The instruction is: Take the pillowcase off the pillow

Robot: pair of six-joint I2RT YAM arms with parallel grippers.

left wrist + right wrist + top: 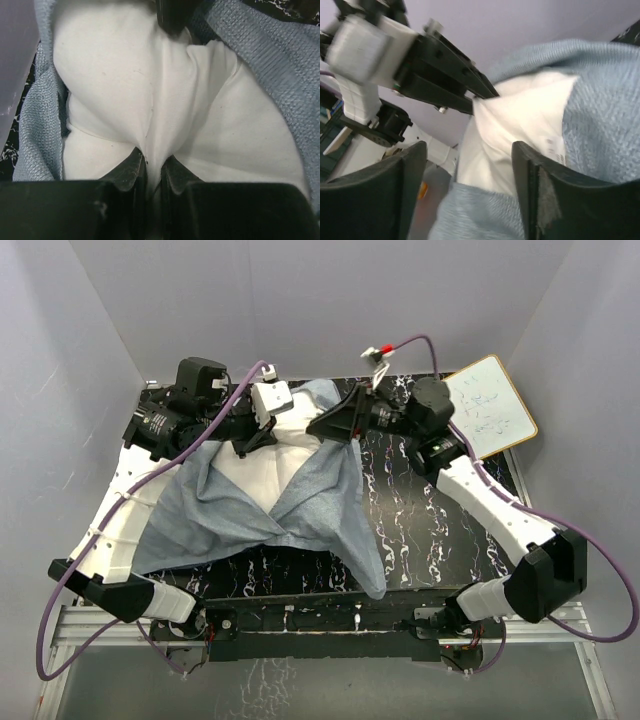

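My right gripper's open fingers straddle the pillow and the pillowcase together, so next I back off and take just the pillowcase's fabric (335, 478) beside the pillow.
The white pillow (262, 468) lies on the left half of the table, its top bared. The pillowcase (200, 525) is turned back around it and shows its pale grey-blue inner side. My left gripper (256, 440) is shut on a pinched fold of the pillow (125, 80) at its far end, the fold between the fingertips (131, 167). My right gripper (335, 422) is open at the far right of the pillow. In the right wrist view its gripper (470, 170) has wide-apart jaws around the pillow (520, 115) and the pillowcase (605, 120) edge, gripping nothing.
A white framed board (490, 405) lies at the back right corner. The black marbled table (430, 520) shows to the right of the fabric. Grey walls close the table on three sides. Purple cables loop along both arms.
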